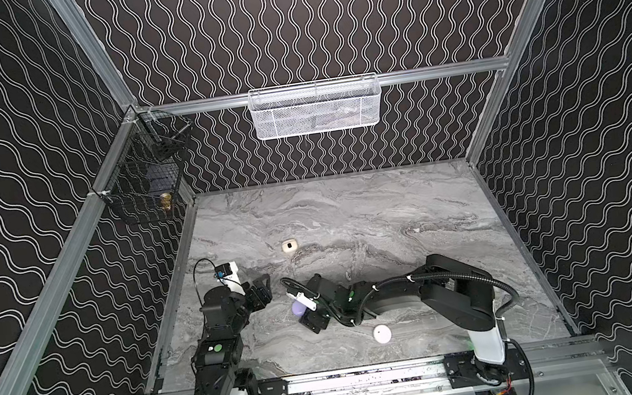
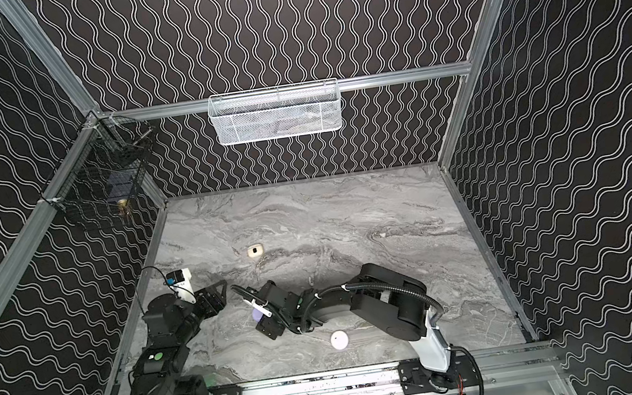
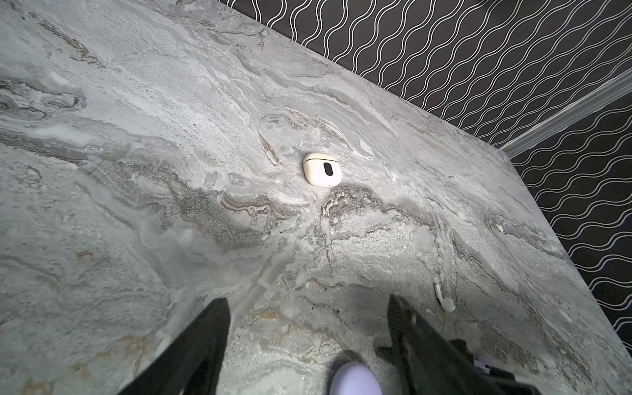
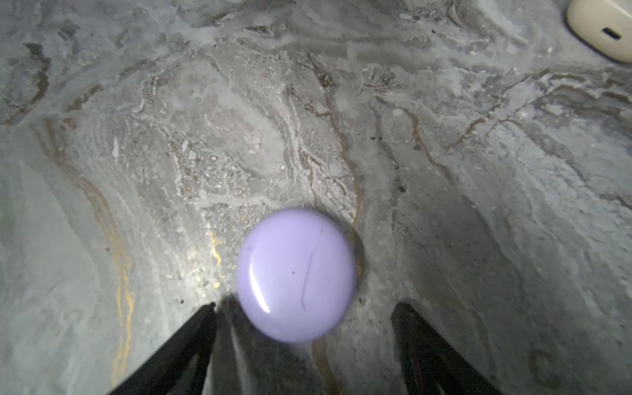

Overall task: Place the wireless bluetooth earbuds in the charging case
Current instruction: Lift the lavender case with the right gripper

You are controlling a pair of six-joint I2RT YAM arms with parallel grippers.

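Observation:
The lavender charging case lies flat on the marble with its lid shut, so my right gripper should pinch its sides (image 4: 247, 293), lift it and pass it to my left gripper.
A lavender pebble-shaped charging case (image 4: 297, 275) lies lid shut on the marble table (image 1: 391, 204). It sits just ahead of my right gripper (image 4: 305, 304), whose fingers stand open on either side without touching it. In a top view the case (image 1: 297, 308) is half hidden under the right wrist. My left gripper (image 3: 307, 307) hovers open and empty to the left of it. One white stemmed earbud (image 3: 444, 297) lies on the marble beside the left gripper's finger, and shows as a speck (image 1: 348, 276) behind the right wrist. No earbud is held.
A cream case (image 1: 289, 246) with a dark slot lies farther back. A round white case (image 1: 382, 333) sits near the front rail. A small white piece (image 1: 416, 229) lies at mid right. A white mesh basket (image 1: 314, 108) and a black wire basket (image 1: 144, 180) hang on the walls.

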